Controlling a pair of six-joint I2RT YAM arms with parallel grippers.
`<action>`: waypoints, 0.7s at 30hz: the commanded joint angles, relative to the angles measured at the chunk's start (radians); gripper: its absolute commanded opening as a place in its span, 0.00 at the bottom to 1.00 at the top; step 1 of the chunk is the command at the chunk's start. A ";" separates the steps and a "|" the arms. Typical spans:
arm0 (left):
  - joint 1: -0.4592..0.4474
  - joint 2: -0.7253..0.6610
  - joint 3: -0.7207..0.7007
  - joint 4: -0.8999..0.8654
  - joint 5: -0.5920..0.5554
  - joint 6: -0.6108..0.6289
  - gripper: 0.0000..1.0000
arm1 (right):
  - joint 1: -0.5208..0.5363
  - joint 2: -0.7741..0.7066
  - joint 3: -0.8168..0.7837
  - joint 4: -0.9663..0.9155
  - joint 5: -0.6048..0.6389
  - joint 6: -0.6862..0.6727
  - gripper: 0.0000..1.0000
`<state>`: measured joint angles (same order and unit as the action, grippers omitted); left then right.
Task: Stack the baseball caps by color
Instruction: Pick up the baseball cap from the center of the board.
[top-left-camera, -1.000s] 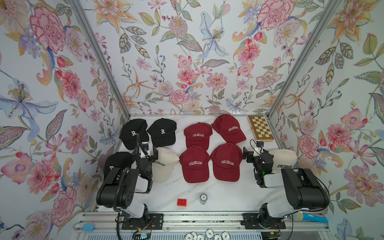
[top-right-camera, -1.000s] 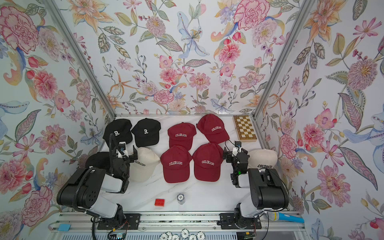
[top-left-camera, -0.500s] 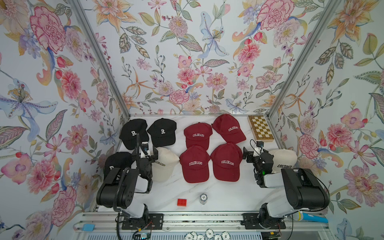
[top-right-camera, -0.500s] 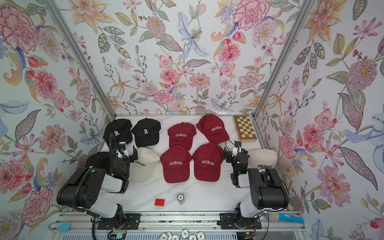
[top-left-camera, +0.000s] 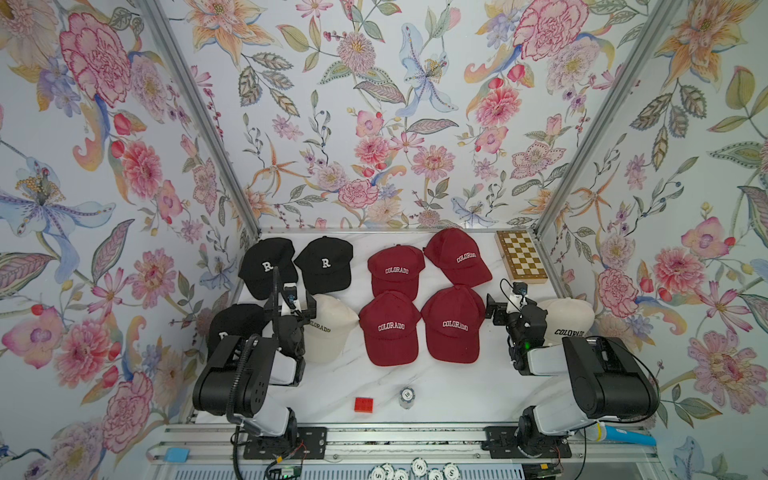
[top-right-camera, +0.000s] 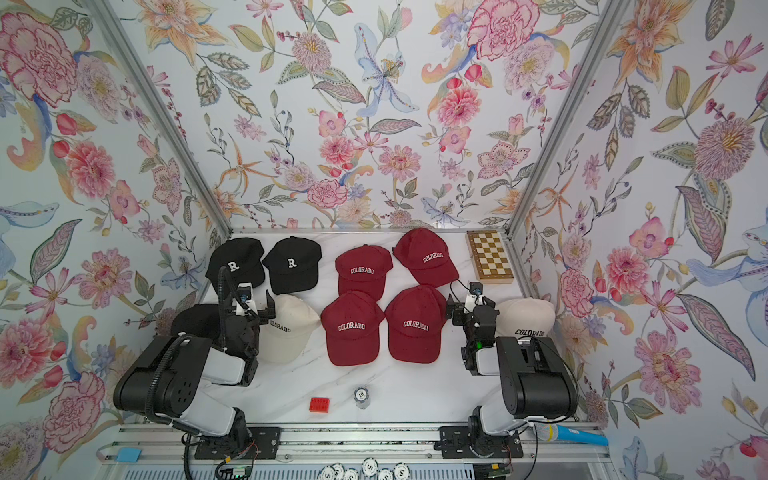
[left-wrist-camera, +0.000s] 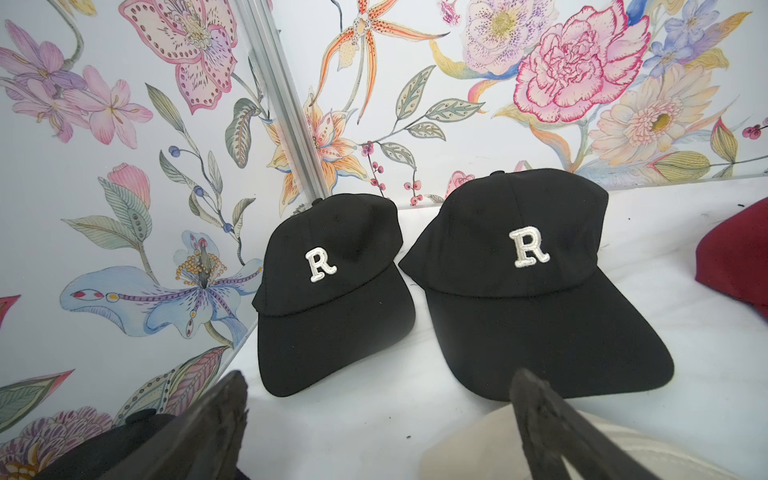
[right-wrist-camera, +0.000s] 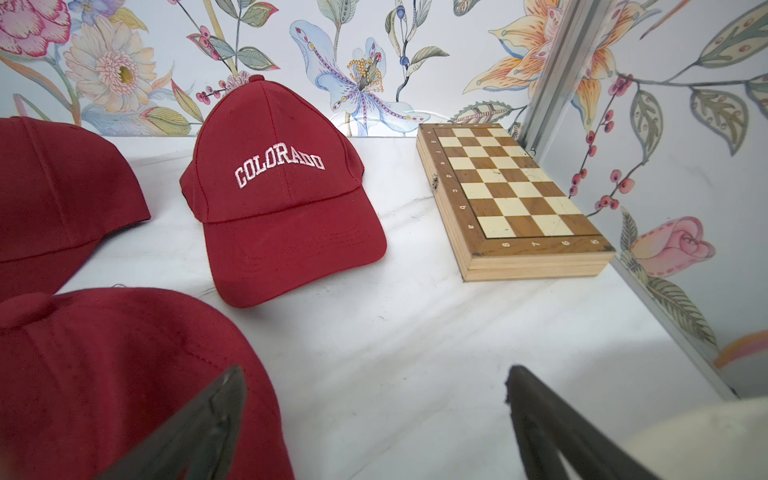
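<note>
I will next close my right gripper on the nearest dark red cap, at the cap's front just above its COLORADO lettering (top-left-camera: 455, 314).
Baseball caps lie singly on the white table in both top views. Two black caps (top-left-camera: 268, 266) (top-left-camera: 326, 262) sit at the back left; a third black cap (top-left-camera: 232, 328) is partly hidden behind my left arm. Several dark red caps (top-left-camera: 388, 328) (top-right-camera: 415, 324) fill the middle. One cream cap (top-left-camera: 328, 332) lies right of my left gripper (top-left-camera: 291, 301); another cream cap (top-left-camera: 569, 316) lies right of my right gripper (top-left-camera: 509, 307). The left gripper (left-wrist-camera: 378, 374) is open and empty, facing the black caps (left-wrist-camera: 519, 266). The right gripper (right-wrist-camera: 374, 370) is open and empty beside a red cap (right-wrist-camera: 104, 374).
A folded wooden chessboard (top-left-camera: 521, 257) lies in the back right corner. A small red brick (top-left-camera: 363, 404) and a stack of poker chips (top-left-camera: 407, 395) sit near the table's front edge. Flowered walls close in three sides.
</note>
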<state>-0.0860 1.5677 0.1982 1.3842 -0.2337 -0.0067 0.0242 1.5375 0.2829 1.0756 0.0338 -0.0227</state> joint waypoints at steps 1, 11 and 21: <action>-0.003 0.009 0.014 0.017 0.022 0.008 1.00 | -0.006 0.010 0.015 0.019 -0.002 -0.011 0.99; -0.004 -0.188 0.135 -0.350 -0.098 -0.026 1.00 | 0.034 -0.225 0.066 -0.258 0.169 0.009 0.99; -0.007 -0.341 0.387 -0.884 0.000 -0.107 1.00 | 0.081 -0.340 0.419 -1.021 0.323 0.189 0.99</action>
<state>-0.0864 1.2522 0.5453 0.7067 -0.2932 -0.0704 0.0803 1.1854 0.6147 0.3756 0.3012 0.0952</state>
